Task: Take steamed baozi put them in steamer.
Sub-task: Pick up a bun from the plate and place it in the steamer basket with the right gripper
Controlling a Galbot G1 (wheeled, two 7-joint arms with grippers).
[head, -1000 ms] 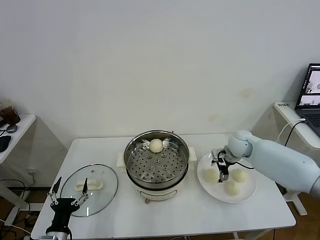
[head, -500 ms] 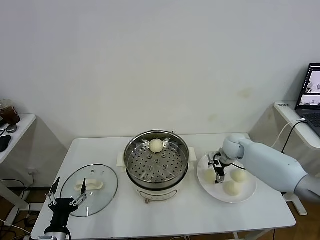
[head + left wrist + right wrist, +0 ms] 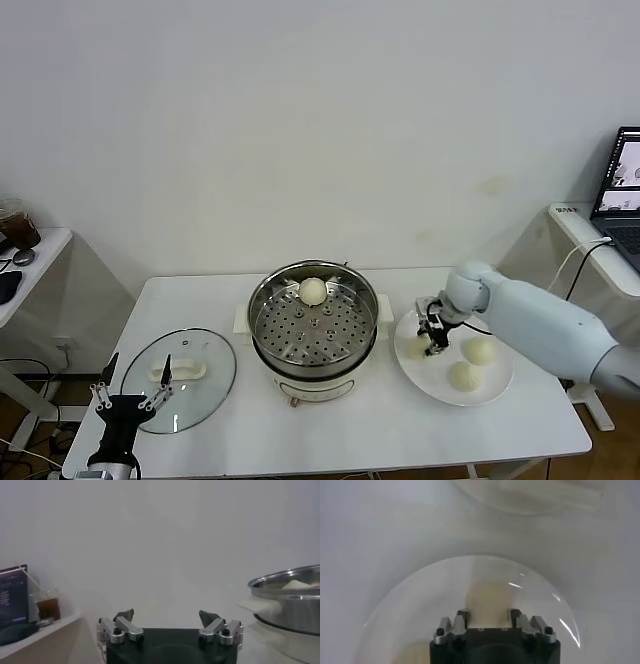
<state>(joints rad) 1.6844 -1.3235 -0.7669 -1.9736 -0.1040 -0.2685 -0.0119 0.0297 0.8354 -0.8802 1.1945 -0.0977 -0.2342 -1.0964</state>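
Next, I let go of the baozi with my right gripper on the steamer tray's side [image 3: 279,317] closest to the glass lid, next to the baozi there.
The steamer [image 3: 313,322] stands mid-table with one steamed baozi [image 3: 313,291] at the back of its perforated tray. My right gripper [image 3: 434,338] is down over the left part of the white plate [image 3: 420,374]. In the right wrist view that gripper [image 3: 489,616] is shut on a cream baozi [image 3: 489,596], which fills the gap between its fingers. Two more baozi [image 3: 480,350] [image 3: 462,376] lie on the plate to its right. My left gripper [image 3: 132,388] hangs open and empty at the table's front left corner; its wrist view shows the gripper [image 3: 167,616] and the steamer [image 3: 290,602].
A round glass lid [image 3: 180,365] with a white handle lies flat on the table left of the steamer. A laptop [image 3: 625,190] sits on a side table at the far right. At the far left, a cup [image 3: 18,228] stands on a small side table.
My right gripper has come down a little to the left on the plate and shut on the leftmost baozi. The left arm has not moved.
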